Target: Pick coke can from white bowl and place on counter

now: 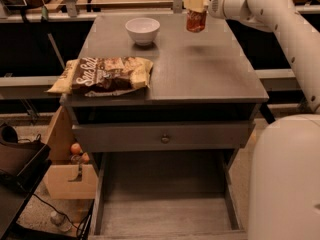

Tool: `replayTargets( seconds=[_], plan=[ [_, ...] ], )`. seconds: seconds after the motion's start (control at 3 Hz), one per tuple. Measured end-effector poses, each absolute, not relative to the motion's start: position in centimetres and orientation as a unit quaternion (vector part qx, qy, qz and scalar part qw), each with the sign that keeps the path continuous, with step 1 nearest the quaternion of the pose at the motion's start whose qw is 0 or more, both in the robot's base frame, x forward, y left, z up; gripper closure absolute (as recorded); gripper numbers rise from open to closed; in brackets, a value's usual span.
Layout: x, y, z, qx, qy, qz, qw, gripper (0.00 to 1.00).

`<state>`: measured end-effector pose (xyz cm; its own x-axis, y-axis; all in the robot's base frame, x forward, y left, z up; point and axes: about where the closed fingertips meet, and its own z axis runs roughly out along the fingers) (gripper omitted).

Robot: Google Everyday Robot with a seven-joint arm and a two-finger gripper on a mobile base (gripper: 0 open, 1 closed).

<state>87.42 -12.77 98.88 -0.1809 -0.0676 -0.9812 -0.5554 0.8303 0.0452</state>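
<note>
The red coke can, now hanging a little over the counter, will be released by my gripper on the grey counter (197,55) beside the white bowl, slightly nearer the drawer.
The red container (196,21) hangs in my gripper (195,5), held from the right side, a little over the far right part of the grey counter (200,69). Its shadow lies on the counter just below it. The white bowl (142,30) stands empty at the far middle of the counter, to the left of the container. My white arm reaches in from the upper right.
A brown chip bag (104,74) lies at the counter's front left edge. The drawer with a round knob (165,138) is under the counter. A wooden bench runs behind. A box with fruit (72,171) stands on the floor at left. My robot body fills the lower right.
</note>
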Motion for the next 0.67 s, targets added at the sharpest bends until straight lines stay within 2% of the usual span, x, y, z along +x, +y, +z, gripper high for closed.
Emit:
replayTargets(
  seconds=[0.67],
  plan=[
    [84.5,-14.3,92.9,-0.160,0.755,0.177,0.611,1.00]
  ],
)
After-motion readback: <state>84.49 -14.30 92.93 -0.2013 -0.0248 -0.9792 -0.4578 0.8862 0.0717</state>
